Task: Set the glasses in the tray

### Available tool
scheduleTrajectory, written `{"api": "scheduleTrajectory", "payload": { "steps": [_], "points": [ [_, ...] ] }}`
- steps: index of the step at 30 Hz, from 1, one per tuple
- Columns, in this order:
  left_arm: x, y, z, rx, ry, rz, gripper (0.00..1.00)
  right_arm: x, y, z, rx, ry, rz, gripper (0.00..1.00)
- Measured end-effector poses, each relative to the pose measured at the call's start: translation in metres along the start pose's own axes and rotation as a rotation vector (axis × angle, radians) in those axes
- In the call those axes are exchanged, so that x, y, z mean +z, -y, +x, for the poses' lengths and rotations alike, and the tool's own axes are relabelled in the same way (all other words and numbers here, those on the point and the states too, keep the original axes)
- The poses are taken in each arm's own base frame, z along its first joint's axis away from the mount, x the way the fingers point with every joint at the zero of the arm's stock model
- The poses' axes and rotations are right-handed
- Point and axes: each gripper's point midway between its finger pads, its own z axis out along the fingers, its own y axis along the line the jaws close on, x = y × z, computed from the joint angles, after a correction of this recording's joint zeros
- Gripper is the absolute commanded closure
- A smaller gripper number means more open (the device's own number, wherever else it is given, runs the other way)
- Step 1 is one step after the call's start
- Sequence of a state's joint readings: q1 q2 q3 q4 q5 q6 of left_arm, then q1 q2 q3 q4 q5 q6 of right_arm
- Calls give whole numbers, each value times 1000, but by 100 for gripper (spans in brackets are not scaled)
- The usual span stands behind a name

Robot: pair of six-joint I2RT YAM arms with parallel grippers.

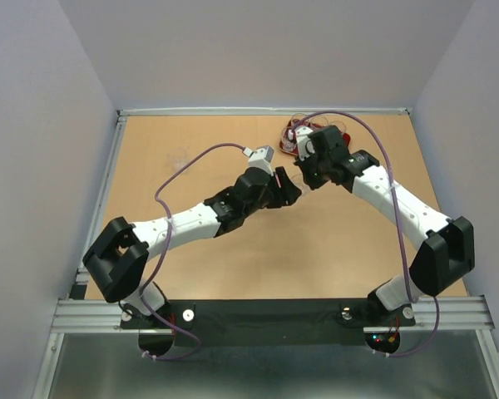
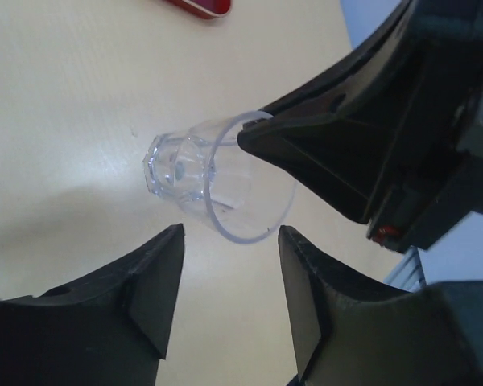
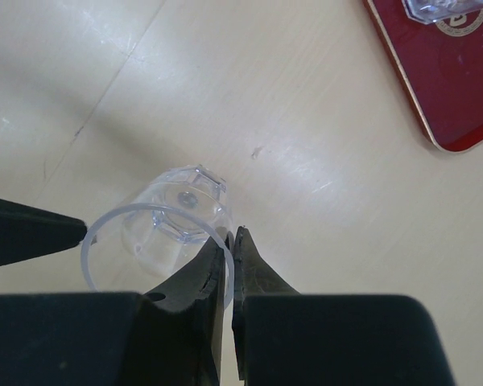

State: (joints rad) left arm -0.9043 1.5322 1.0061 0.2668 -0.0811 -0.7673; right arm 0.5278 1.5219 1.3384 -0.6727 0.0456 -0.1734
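I will use my right gripper to set the clear glass down in the empty near corner of the dark red tray (image 1: 326, 147) (image 3: 464, 84).
My right gripper (image 3: 233, 237) is shut on the rim of one clear glass (image 3: 169, 225), with one finger inside the mouth and one outside. The glass's base is lifted clear of the table. My left gripper (image 2: 229, 237) is open and empty, its fingertips just short of the same glass (image 2: 201, 173). In the top view the two grippers, left (image 1: 291, 193) and right (image 1: 306, 179), meet mid-table. The dark red tray (image 3: 459, 80) lies beyond, holding several other glasses (image 3: 443, 8). In the top view the tray (image 1: 293, 141) is mostly hidden by the right arm.
The tan table (image 1: 191, 141) has a metal frame along its edges (image 1: 108, 191) and grey walls on three sides. Purple cables (image 1: 183, 170) loop over both arms. A corner of the tray shows in the left wrist view (image 2: 197, 6).
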Motion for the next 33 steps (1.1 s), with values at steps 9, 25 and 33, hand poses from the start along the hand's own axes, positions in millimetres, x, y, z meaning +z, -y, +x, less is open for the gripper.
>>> {"api": "scheduleTrajectory", "payload": {
  "steps": [9, 25, 33],
  "points": [
    [-24, 7, -20, 72, 54, 87, 25, 0, 42, 5, 113, 50, 17, 100],
    [-135, -73, -155, 315, 410, -217, 6, 45, 151, 25, 453, 95, 197, 100],
    [-183, -117, -168, 515, 469, -483, 2, 94, 179, 16, 562, 84, 255, 99]
  ]
}}
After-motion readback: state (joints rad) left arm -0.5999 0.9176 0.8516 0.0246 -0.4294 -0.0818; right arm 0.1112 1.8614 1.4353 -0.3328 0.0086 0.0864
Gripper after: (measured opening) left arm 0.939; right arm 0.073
